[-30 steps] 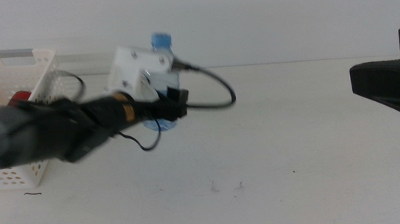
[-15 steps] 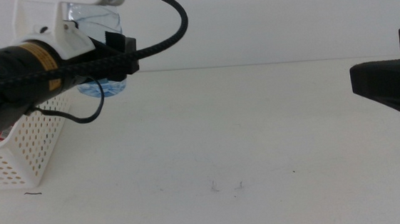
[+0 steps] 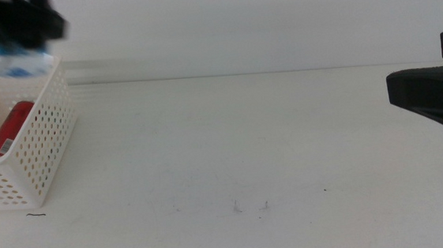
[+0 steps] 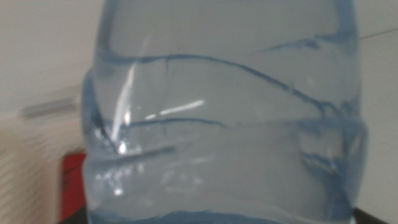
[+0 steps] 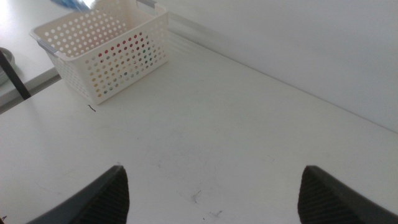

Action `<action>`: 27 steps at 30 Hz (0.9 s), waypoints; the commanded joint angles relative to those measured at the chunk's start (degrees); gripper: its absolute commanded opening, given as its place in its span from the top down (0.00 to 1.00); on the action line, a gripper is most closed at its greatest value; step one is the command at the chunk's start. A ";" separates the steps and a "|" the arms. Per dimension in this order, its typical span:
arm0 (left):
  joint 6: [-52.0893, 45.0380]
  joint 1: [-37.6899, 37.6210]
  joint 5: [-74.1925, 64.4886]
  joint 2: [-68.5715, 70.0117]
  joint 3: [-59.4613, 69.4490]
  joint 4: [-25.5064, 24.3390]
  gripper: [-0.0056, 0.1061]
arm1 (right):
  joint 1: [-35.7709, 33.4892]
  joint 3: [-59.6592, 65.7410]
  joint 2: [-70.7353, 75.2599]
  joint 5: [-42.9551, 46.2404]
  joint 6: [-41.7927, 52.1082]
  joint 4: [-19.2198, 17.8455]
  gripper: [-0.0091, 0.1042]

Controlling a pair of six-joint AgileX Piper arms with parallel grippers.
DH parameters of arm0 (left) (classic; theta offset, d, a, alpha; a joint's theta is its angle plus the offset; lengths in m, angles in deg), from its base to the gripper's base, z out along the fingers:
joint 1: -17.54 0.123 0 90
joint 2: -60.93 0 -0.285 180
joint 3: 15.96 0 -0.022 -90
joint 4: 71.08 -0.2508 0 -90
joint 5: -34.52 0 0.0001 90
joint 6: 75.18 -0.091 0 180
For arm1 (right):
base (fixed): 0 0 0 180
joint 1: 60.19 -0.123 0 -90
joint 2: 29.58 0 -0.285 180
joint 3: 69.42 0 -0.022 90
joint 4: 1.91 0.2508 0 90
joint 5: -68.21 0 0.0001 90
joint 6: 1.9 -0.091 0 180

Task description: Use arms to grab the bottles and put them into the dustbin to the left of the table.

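I need to use my left gripper to set the clear water bottle down next to the red soda can in the white dustbin (image 3: pixel 1 128). The bottle is now just above the dustbin.
My left gripper (image 3: pixel 16 25) is a dark blur at the far top left, shut on the clear water bottle (image 3: pixel 14 59) and holding it just above the white basket (image 3: pixel 41 142). The bottle fills the left wrist view (image 4: pixel 224 124). The red soda can (image 3: pixel 8 129) lies inside the basket, and also shows past the bottle in the left wrist view (image 4: pixel 71 180). The yellow tea bottle is out of view. My right gripper (image 5: pixel 214 193) is open and empty, and waits at the right edge of the middle view (image 3: pixel 397 90).
The white table (image 3: pixel 246 138) has a few small dark marks near its front (image 3: pixel 252 207). The basket stands at the table's left end, and shows in the right wrist view (image 5: pixel 106 56) with a grey strip on its rim.
My left arm has swung left and up with the water bottle, from the middle of the table to above the basket. The right arm has not moved.
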 commanded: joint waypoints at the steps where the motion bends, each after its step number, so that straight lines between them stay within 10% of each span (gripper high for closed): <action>1: -3.71 5.14 -6.97 -1.99 -6.09 2.31 0.97 | -0.23 -0.20 0.25 0.24 0.38 0.02 0.12; 21: -14.06 24.29 -20.58 -34.96 -22.00 3.85 0.95 | -0.23 -0.20 0.25 0.24 0.38 0.02 0.12; 27: -15.12 24.17 -18.25 -39.13 -22.00 7.46 0.68 | -0.23 -0.20 0.25 0.24 0.38 0.04 0.12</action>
